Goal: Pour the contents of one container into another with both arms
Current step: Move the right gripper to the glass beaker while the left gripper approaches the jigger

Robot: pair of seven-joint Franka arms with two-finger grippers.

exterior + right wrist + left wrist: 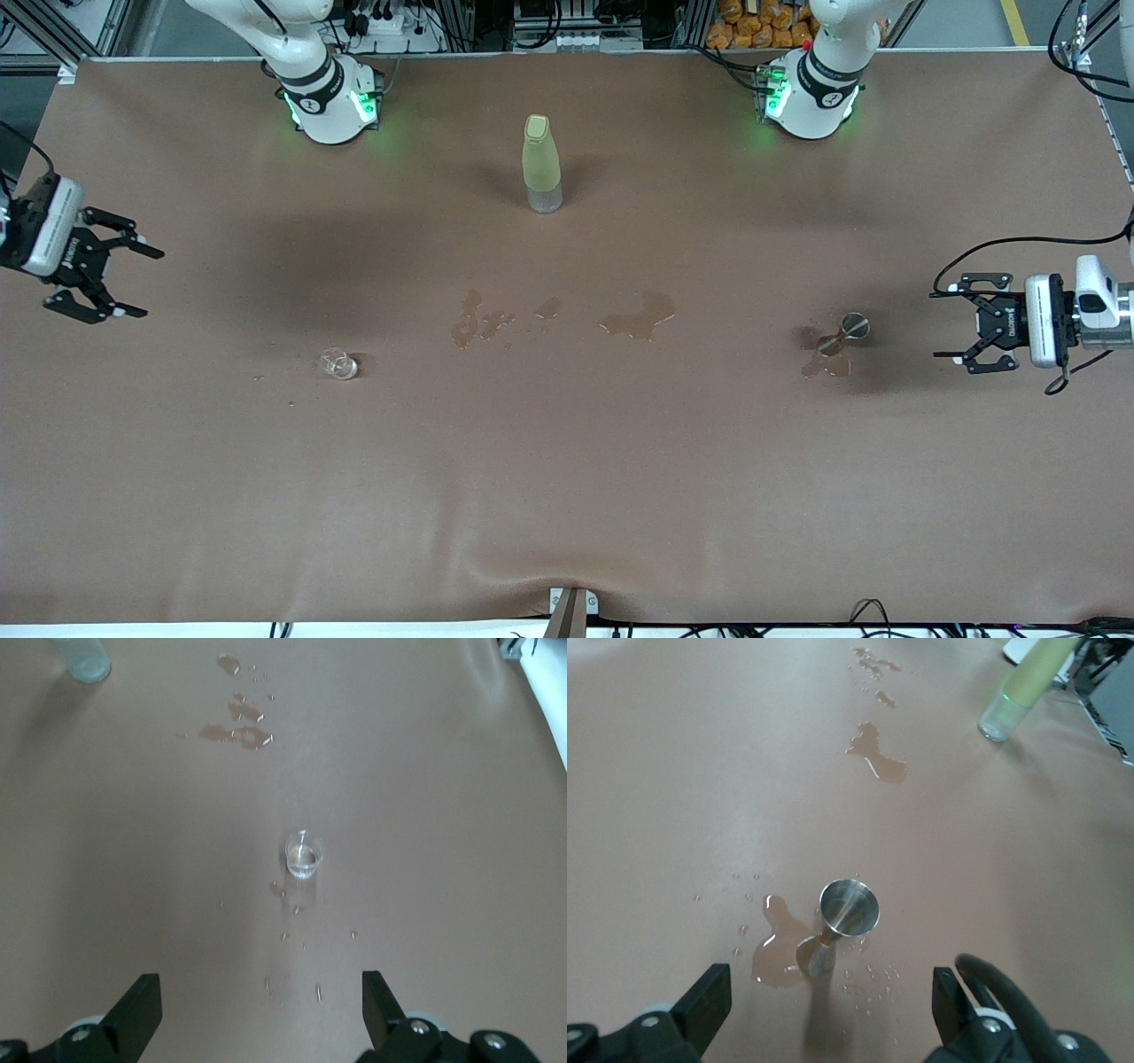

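I need to close my left gripper on the narrow middle of the metal jigger (841,337) (829,937), between the jigger's wide top and its base.
A tiny clear glass cup (340,363) (304,854) stands upright on the brown table toward the right arm's end. The small shiny metal jigger (844,335) (842,922) stands upright toward the left arm's end, beside a puddle (780,943). My right gripper (140,282) (261,1005) hangs open at the table's edge, pointing at the cup and well apart from it. At the other end my left gripper (944,322) (831,1005) is open too, with the jigger a short way in front of its fingers. Neither holds anything.
A tall pale yellow-green bottle (539,163) (1023,687) stands upright midway between the arms' bases. Spilled liquid patches (638,319) (480,319) lie in the table's middle, between cup and jigger. Small drops (292,930) dot the cloth near the cup.
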